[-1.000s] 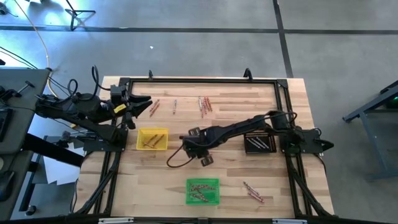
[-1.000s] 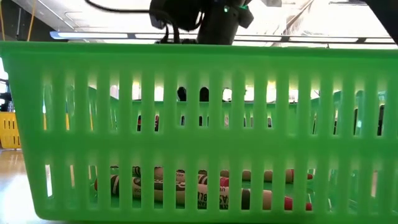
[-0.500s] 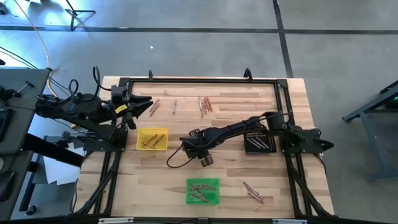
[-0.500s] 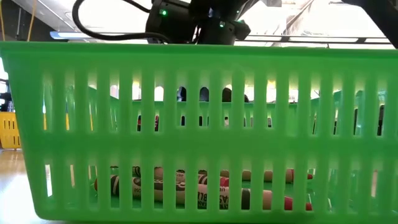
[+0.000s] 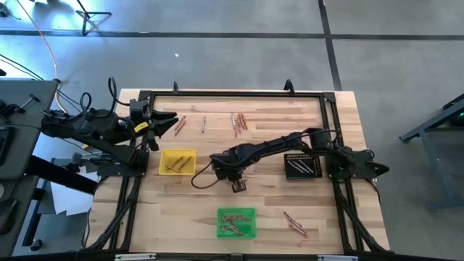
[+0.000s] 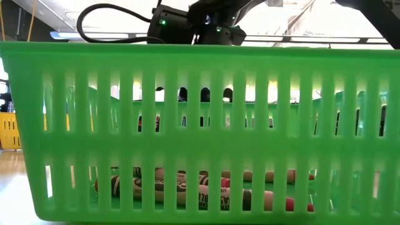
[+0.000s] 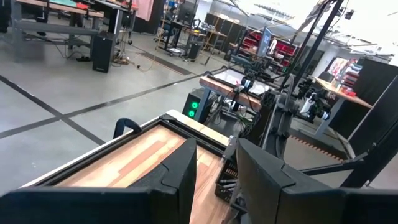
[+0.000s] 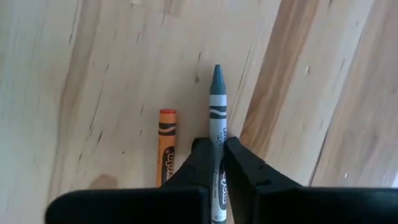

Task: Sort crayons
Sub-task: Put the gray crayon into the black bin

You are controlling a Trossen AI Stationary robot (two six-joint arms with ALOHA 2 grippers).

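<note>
I need to use my right gripper to put the teal crayon down among the crayons in the black tray (image 5: 299, 167).
My right gripper (image 8: 216, 144) reaches to the middle of the table (image 5: 226, 171) and is shut on a teal crayon (image 8: 216, 106). An orange crayon (image 8: 166, 146) lies flat on the wood just beside it. More crayons lie loose at the far side (image 5: 238, 120) (image 5: 180, 123) and at the near right (image 5: 295, 223). Others lie in the green tray (image 5: 236, 222) and the yellow tray (image 5: 177, 162). My left gripper (image 5: 168, 122) waits open at the far left, with nothing between its fingers (image 7: 216, 168). My right gripper pinches the teal crayon's wrapped shaft (image 8: 217, 134) between its two fingers, behind the middle of the stick. The fingers point down from above and lie across the crayon. Its pointed tip (image 8: 216, 70) sticks out ahead of them. Whether it rests on the wood I cannot tell.
A black tray (image 5: 302, 165) stands under the right arm at the table's right. A black frame (image 5: 232, 94) runs round the table's edge. The green tray's slotted wall (image 6: 200, 125) fills the low view, with crayons (image 6: 200, 190) on its floor.
My right gripper has shifted a little toward the table's left edge and sunk lower, its wrist tipping over. Its cable loop has swung left with it.
</note>
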